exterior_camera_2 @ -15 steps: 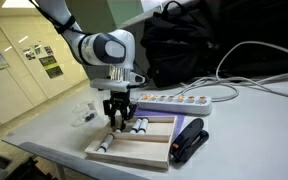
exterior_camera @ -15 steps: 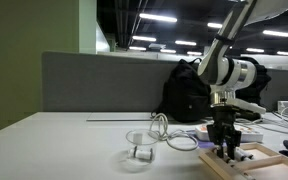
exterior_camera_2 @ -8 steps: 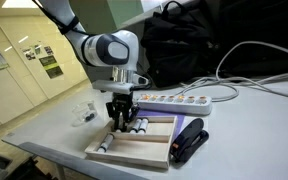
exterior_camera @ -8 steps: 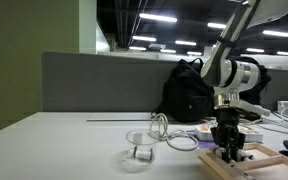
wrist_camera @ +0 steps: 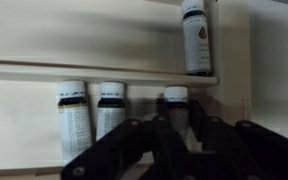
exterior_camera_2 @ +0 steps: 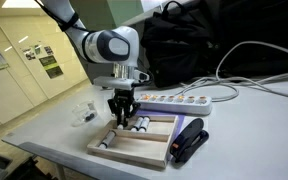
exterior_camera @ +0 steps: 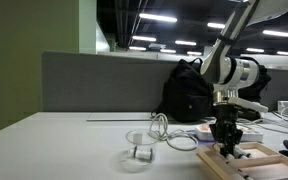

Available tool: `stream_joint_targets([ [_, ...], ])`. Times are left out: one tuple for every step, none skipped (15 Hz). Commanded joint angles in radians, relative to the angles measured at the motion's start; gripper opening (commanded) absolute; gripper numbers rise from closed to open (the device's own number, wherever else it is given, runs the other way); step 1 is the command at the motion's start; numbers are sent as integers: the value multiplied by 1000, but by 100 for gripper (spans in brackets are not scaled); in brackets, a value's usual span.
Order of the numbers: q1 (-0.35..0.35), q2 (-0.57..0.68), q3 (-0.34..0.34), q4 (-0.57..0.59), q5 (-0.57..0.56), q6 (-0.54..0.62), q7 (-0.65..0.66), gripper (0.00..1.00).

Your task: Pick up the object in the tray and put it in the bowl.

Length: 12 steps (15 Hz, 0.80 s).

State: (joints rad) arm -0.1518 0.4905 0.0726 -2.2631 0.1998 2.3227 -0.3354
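Next, my gripper lets go of the object inside the clear bowl (exterior_camera: 138, 152), next to the whitish piece that lies there.
The light-wood tray (exterior_camera_2: 144, 148) lies near the table's front edge and also shows in an exterior view (exterior_camera: 272, 158). In the wrist view its dividers (wrist_camera: 104, 72) separate several whitish bottles with white caps. Two bottles (wrist_camera: 74, 120) lie side by side at the left and one (wrist_camera: 195, 40) at the upper right. My gripper (wrist_camera: 176, 128) stands straight down in the tray, shut on a bottle (wrist_camera: 175, 97), which still sits low in its compartment. The gripper shows in both exterior views (exterior_camera: 224, 143) (exterior_camera_2: 122, 113). The clear bowl (exterior_camera: 139, 137) (exterior_camera_2: 83, 108) stands beside the tray, apart from it.
A white power strip (exterior_camera_2: 179, 100) with its cable lies just behind the tray. A black stapler-like item (exterior_camera_2: 189, 142) lies against the tray's side. A black backpack (exterior_camera: 189, 92) stands behind.
The fingers have drawn together around the bottle in the tray; a second ago they stood spread. The arm has stayed over the same spot.
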Motion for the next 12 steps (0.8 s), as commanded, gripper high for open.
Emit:
stream_joint_targets([
  [3, -73, 23, 42, 18, -66, -9, 7],
  [10, -94, 29, 59, 20, -80, -6, 7],
  [14, -110, 37, 77, 26, -103, -11, 7],
  [17, -126, 47, 99, 37, -133, -19, 7],
  [20, -137, 55, 123, 56, -170, -32, 7],
  [22, -140, 67, 156, 83, -224, -55, 7],
  [26, -138, 76, 186, 109, -276, -76, 7],
  [32, -133, 83, 217, 134, -334, -96, 7],
  [40, -123, 88, 248, 157, -387, -112, 7],
  [50, -111, 93, 278, 176, -431, -125, 7],
  [59, -100, 97, 303, 192, -468, -137, 7],
  [70, -82, 102, 332, 207, -504, -147, 7],
])
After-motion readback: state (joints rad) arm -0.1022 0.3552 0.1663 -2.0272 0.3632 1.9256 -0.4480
